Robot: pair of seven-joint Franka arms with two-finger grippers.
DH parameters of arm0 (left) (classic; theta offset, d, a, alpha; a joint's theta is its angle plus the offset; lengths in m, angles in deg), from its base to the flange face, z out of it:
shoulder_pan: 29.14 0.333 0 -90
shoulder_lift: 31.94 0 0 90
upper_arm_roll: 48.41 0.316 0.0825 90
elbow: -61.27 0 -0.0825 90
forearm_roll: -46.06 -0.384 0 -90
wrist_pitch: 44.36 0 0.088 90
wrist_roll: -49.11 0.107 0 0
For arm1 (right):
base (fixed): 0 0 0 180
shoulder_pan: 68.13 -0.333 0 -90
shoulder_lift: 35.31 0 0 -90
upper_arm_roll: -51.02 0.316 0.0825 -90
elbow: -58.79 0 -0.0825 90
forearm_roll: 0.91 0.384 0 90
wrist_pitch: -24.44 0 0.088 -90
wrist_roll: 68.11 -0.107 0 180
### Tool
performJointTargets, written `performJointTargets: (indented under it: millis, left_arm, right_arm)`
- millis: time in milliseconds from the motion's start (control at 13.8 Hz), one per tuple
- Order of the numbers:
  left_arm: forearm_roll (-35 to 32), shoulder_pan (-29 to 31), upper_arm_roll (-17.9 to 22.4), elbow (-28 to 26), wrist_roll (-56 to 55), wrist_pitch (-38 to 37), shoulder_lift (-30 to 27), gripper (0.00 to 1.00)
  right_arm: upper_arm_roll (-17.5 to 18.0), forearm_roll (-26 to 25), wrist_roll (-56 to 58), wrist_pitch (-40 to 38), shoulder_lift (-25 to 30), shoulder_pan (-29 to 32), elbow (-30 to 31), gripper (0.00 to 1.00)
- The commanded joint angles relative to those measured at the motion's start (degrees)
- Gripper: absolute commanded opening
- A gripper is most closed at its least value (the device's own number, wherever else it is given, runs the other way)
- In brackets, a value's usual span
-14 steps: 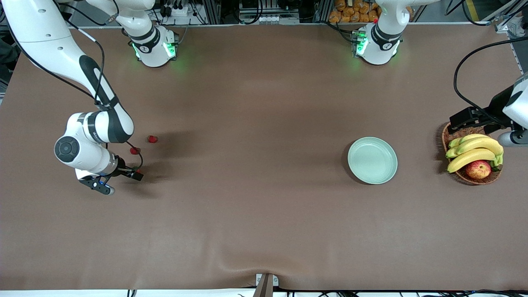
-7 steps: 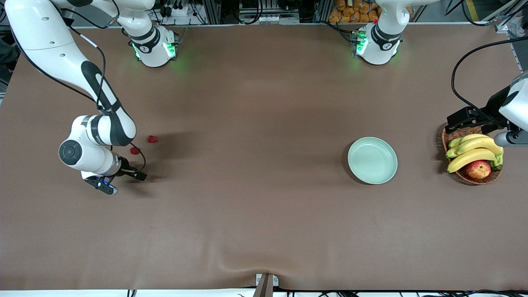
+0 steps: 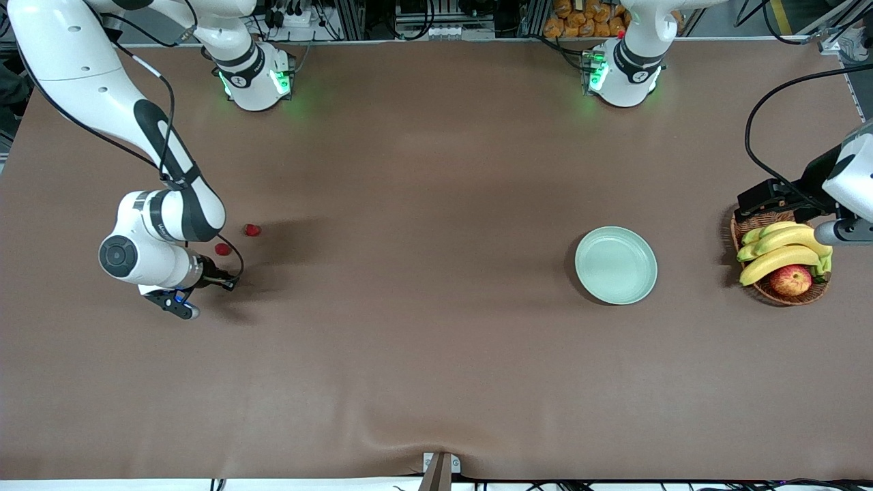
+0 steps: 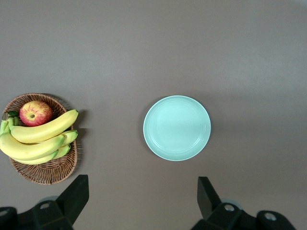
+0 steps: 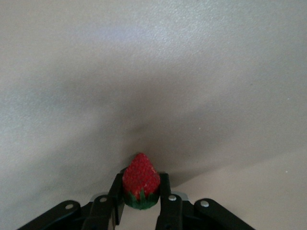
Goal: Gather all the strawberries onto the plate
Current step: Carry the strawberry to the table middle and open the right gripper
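The strawberry in my right gripper needs to be let go on the brown cloth midway (image 3: 421, 281) between the loose strawberries and the plate.
My right gripper (image 5: 140, 186) is down at the table near the right arm's end, shut on a red strawberry (image 5: 140, 178) with a green cap. In the front view the right gripper (image 3: 228, 281) hides that berry. Two more strawberries (image 3: 252, 230) (image 3: 222, 249) lie on the cloth close by, both farther from the front camera than that gripper. The pale green plate (image 3: 616, 265) stands toward the left arm's end with nothing on it; the left wrist view also shows the plate (image 4: 177, 127). My left gripper (image 4: 141, 201) waits open, high above the table near the basket.
A wicker basket (image 3: 779, 293) holding bananas (image 3: 784, 249) and an apple (image 3: 791, 279) sits at the left arm's end, beside the plate. Brown cloth covers the whole table. The two arm bases (image 3: 256, 78) (image 3: 620, 75) stand along the table's edge farthest from the front camera.
My right gripper's fingers have shut on the strawberry that lay between them. Its wrist has shifted a little. The left arm has barely moved.
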Motion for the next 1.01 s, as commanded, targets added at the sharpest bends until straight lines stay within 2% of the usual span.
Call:
performJointTargets:
  millis: [0, 145, 217, 362, 434, 724, 941]
  left_arm:
    - [-1.1, 0.3, -0.4, 0.3, 0.3, -0.5, 0.0, 1.00]
    - [-1.1, 0.6, -0.4, 0.3, 0.8, -0.5, 0.2, 1.00]
    - [-1.1, 0.6, -0.4, 0.3, 0.9, -0.5, 0.3, 1.00]
    - [-1.1, 0.2, -0.4, 0.3, 0.5, -0.5, 0.4, 1.00]
    - [-1.2, 0.2, -0.4, 0.2, 0.5, -0.5, 0.4, 1.00]
    - [-1.1, 0.5, -0.4, 0.2, 0.6, -0.5, 0.8, 1.00]
    - [-1.1, 0.0, -0.5, 0.2, 0.5, -0.5, 0.9, 1.00]
  right_arm:
    - [1.3, 1.0, -0.4, -2.0, 2.5, -0.6, 0.0, 0.10]
    - [4.2, 1.0, -1.1, -1.9, 2.9, -1.3, -0.2, 0.10]
    - [6.8, 1.1, -2.5, -1.9, 2.9, -1.3, -0.6, 0.10]
    - [11.6, 1.0, -10.5, -1.6, 2.2, -2.4, -3.5, 0.10]
    - [12.6, 1.1, -15.3, -1.4, 1.5, -5.0, -5.5, 0.11]
    - [12.5, 0.7, -35.3, -1.6, -5.4, -18.3, -17.8, 0.11]
    - [12.3, 0.3, -43.4, -0.5, -10.5, -24.3, -24.0, 0.11]
